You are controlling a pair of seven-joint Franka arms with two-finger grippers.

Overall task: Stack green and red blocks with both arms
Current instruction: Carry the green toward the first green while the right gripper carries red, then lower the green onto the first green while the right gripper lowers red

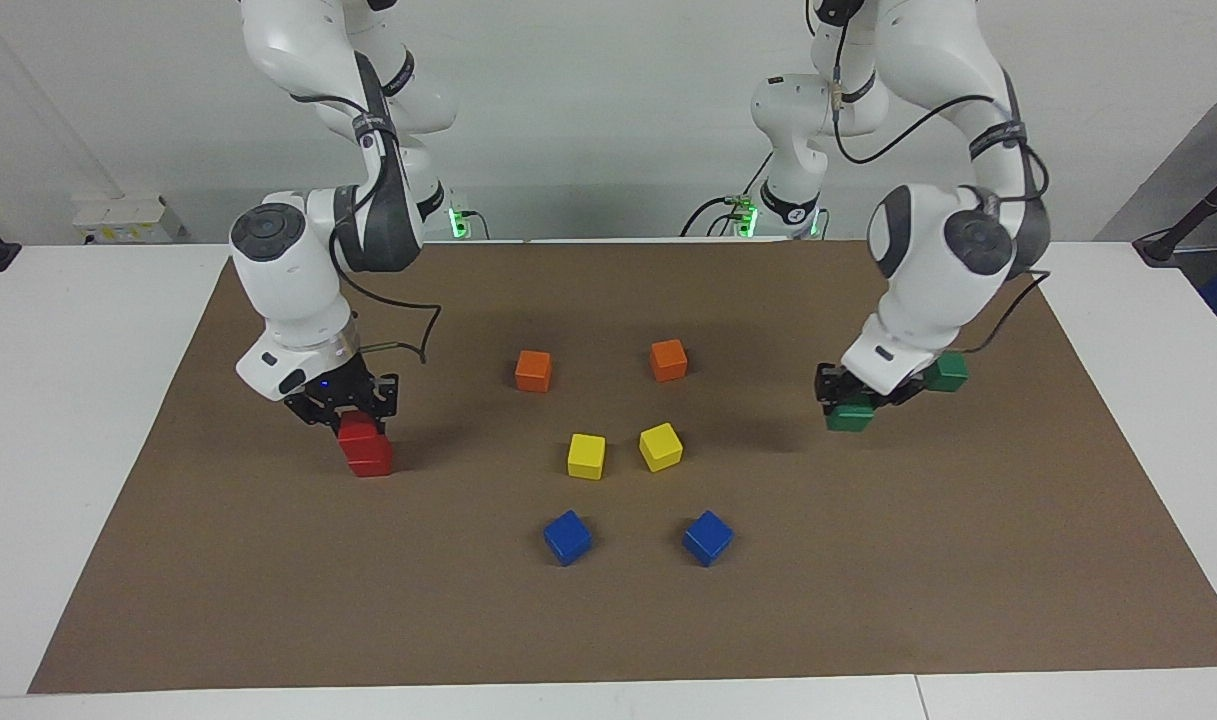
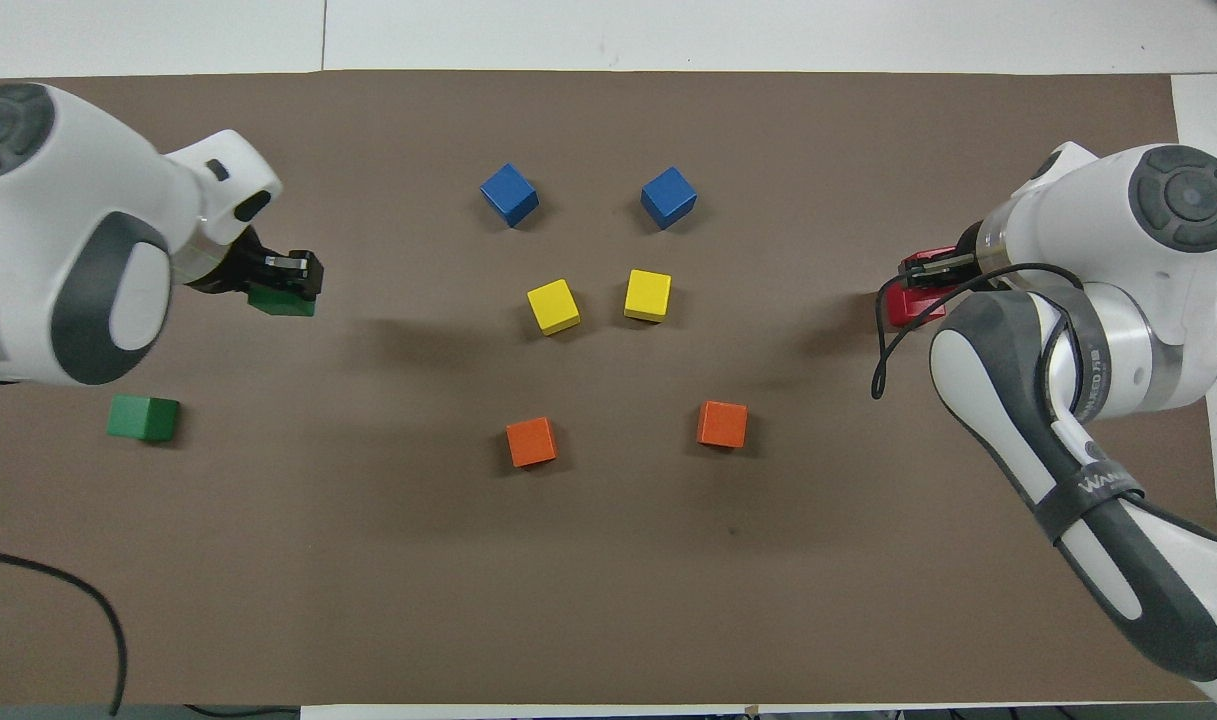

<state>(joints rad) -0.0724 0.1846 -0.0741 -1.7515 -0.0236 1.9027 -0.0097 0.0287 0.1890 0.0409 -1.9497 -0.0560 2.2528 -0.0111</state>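
I will let go of the green block in my left gripper, now raised off the mat, on top of the second green block (image 2: 113,414) that rests on the mat.
My right gripper (image 1: 353,420) is shut on a red block (image 1: 356,434) and holds it on top of, or just above, the second red block (image 1: 372,464), which stands on the mat toward the right arm's end. Whether the two touch, I cannot tell. In the overhead view the right gripper (image 2: 930,268) covers most of both red blocks (image 2: 904,304). My left gripper (image 1: 850,398) is shut on a green block (image 1: 849,418), raised off the mat. The second green block (image 1: 946,372) (image 2: 144,417) rests on the mat close beside it, toward the left arm's end.
A brown mat (image 1: 608,620) covers the white table. In its middle stand two orange cubes (image 1: 533,371) (image 1: 668,360), two yellow cubes (image 1: 586,456) (image 1: 660,447) and two blue cubes (image 1: 567,537) (image 1: 708,537), the blue ones farthest from the robots.
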